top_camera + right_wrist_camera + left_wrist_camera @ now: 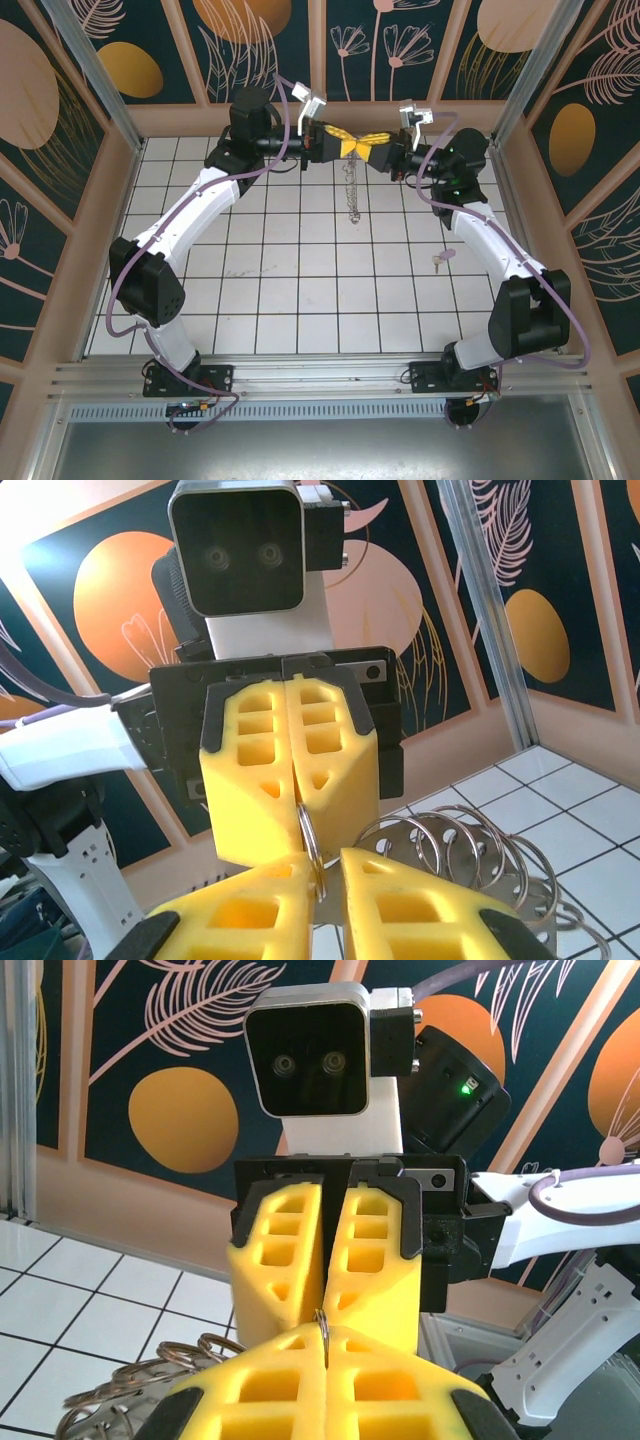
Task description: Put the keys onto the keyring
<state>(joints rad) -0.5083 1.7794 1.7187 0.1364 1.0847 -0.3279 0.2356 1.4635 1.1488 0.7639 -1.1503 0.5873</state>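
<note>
The tip of the held wire ring is all of that ring that sticks out from my left gripper, so my right gripper will hold the ring while my left gripper takes it beside the metal band (328, 911).
High near the back wall, my left gripper (349, 146) and my right gripper (369, 146) meet tip to tip. From them the keyring (353, 192) hangs down as a silvery chain of rings. In the left wrist view my left gripper (327, 1340) is shut on one small wire ring (323, 1320) of the keyring, with the right gripper's fingers still slightly apart around the same ring. In the right wrist view my right gripper (328, 868) has a narrow gap, and that ring (311, 842) lies in it against one finger. A tiny key (436, 262) lies on the tiles beside the right arm.
The keyring's perforated metal band (480, 852) and several more wire rings (455, 835) fan out just right of my right fingers, and others (150, 1372) lie left of my left fingers. A wooden rim (440, 118) and patterned walls close in behind the grippers.
</note>
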